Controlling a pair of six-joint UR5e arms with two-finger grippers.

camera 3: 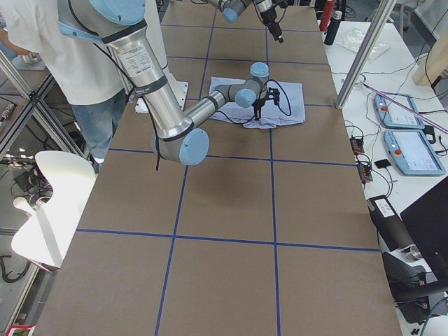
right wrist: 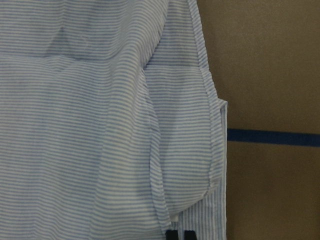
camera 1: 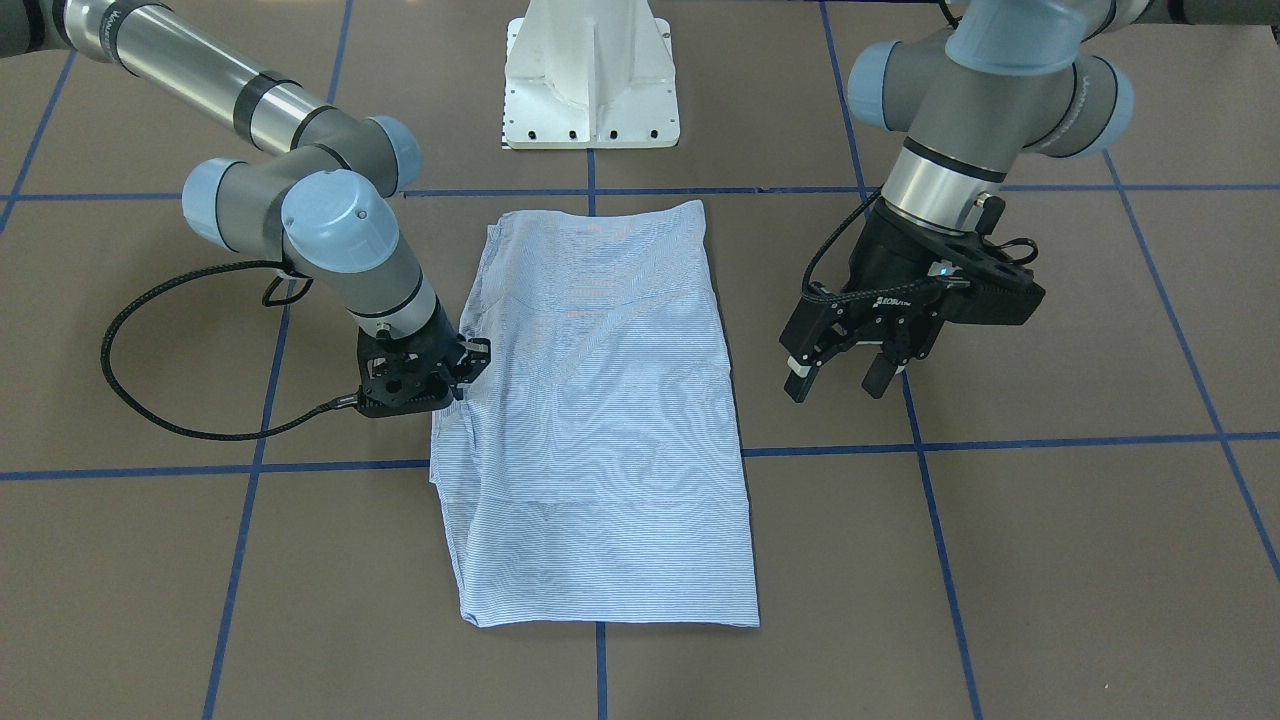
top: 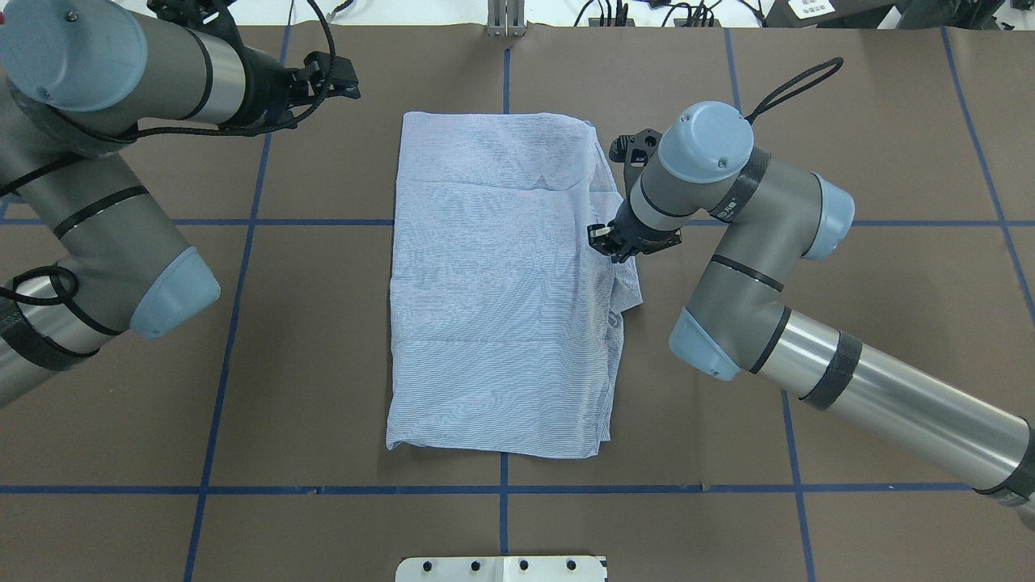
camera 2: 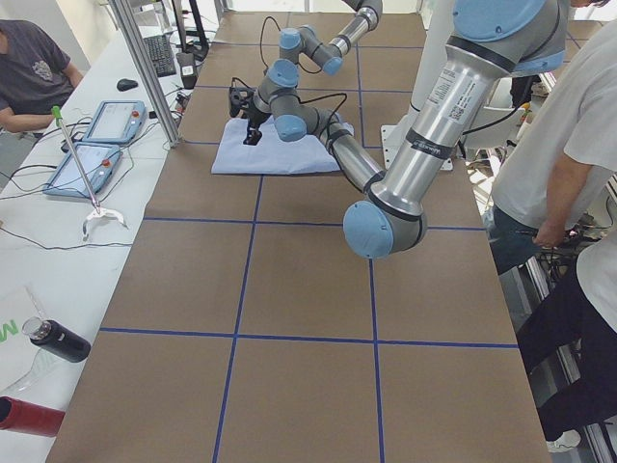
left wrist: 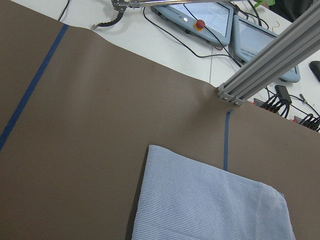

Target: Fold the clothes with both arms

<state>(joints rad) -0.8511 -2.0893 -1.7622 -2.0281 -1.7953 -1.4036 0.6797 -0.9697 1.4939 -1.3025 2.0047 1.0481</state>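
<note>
The shirt's top hem sits short of the lower layer's edge, so the robot's right gripper should open, pinch the hem's lower part (right wrist: 164, 216) and pull it out toward that edge.
The light blue striped shirt (camera 1: 600, 420) lies folded into a tall rectangle in the middle of the brown table, with collar and buttons hidden. It also shows in the overhead view (top: 501, 291). My right gripper (top: 605, 240) is down on the shirt's side edge, where the cloth is bunched. In the right wrist view its fingertips (right wrist: 171, 234) stand close together on the striped hem. My left gripper (camera 1: 840, 385) is open and empty. It hovers above the bare table beside the shirt's other long edge, clear of the cloth. The left wrist view shows only a shirt corner (left wrist: 210, 205).
The white pedestal base (camera 1: 590, 75) stands behind the shirt. Blue tape lines (top: 501, 489) grid the table. Teach pendants (camera 2: 96, 145) and an aluminium post (left wrist: 270, 62) stand off the table's far edge. People stand by the robot's side (camera 2: 569, 145).
</note>
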